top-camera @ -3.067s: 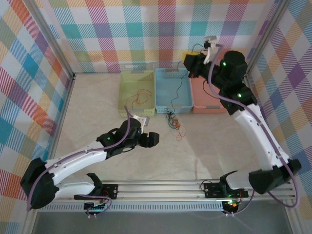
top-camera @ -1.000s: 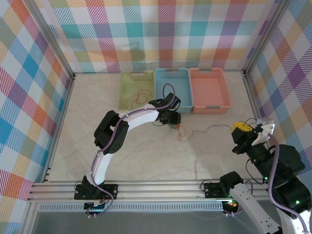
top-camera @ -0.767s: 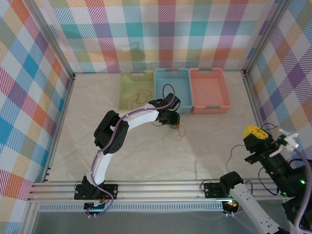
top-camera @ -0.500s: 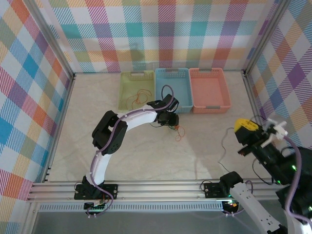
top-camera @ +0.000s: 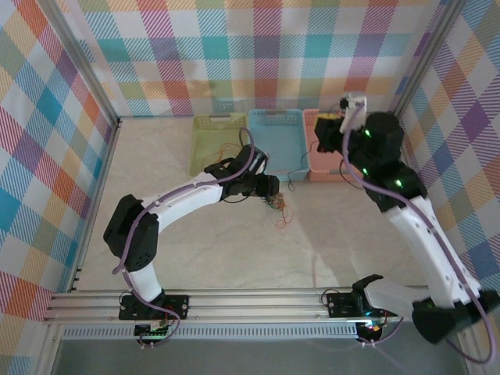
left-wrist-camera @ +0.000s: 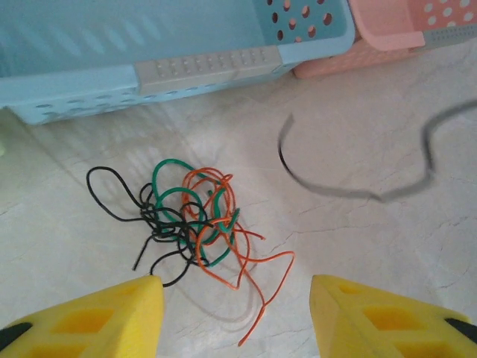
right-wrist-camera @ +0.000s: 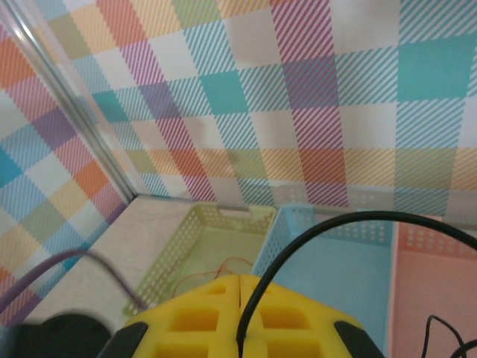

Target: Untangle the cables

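Note:
Next, I let go of the black cable, now raised near the baskets, with my right gripper on the bottom of the blue basket (top-camera: 275, 153) (right-wrist-camera: 332, 280), near its middle.
The cables (left-wrist-camera: 190, 224) lie as a small knot of orange, green and black wires on the pale table, in front of the blue basket (left-wrist-camera: 209, 67). My left gripper (left-wrist-camera: 236, 287) hovers just short of the knot, open, with nothing between its yellow fingers. In the top view the left gripper (top-camera: 269, 191) is beside the cables (top-camera: 280, 209). My right gripper (top-camera: 334, 129) is raised near the baskets, shut on a black cable (right-wrist-camera: 329, 224) that arcs up out of the right gripper (right-wrist-camera: 240, 280). The loose end of that black cable (left-wrist-camera: 343, 192) is a blur to the right of the knot.
Three baskets stand in a row at the back: green (top-camera: 195, 156), blue (top-camera: 275, 115) and pink (top-camera: 324, 176). A thin orange wire (right-wrist-camera: 223, 265) lies in the green basket (right-wrist-camera: 175, 257). Plaid walls close in the table on three sides.
The right arm swung from the near right over to the baskets, carrying the black cable. The left arm shifted its elbow down and left.

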You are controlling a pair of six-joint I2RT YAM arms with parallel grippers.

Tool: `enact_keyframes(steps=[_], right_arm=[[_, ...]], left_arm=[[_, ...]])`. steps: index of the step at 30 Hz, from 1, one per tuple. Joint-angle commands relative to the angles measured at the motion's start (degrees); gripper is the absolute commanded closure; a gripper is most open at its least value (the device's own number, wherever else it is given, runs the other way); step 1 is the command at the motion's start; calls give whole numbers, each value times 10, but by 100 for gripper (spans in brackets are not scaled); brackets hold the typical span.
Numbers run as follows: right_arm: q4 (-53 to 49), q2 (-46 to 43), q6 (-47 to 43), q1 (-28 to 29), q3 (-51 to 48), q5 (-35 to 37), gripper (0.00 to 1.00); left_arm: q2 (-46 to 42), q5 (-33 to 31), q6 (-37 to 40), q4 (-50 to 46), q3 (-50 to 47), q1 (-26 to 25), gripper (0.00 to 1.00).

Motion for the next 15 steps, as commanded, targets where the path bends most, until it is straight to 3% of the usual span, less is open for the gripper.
enact_keyframes(steps=[1,7,15], right_arm=[[97,74,-30,-1,83,11,100],[109,216,-32,-14,210,-9,100],[53,372,-44,-26,355,-17,100]], left_arm=[[-37,7,7,-2,-43,12,44],[-94,6,13,-6,-96,15,44],[-142,5,20,31,-164,17,43]])
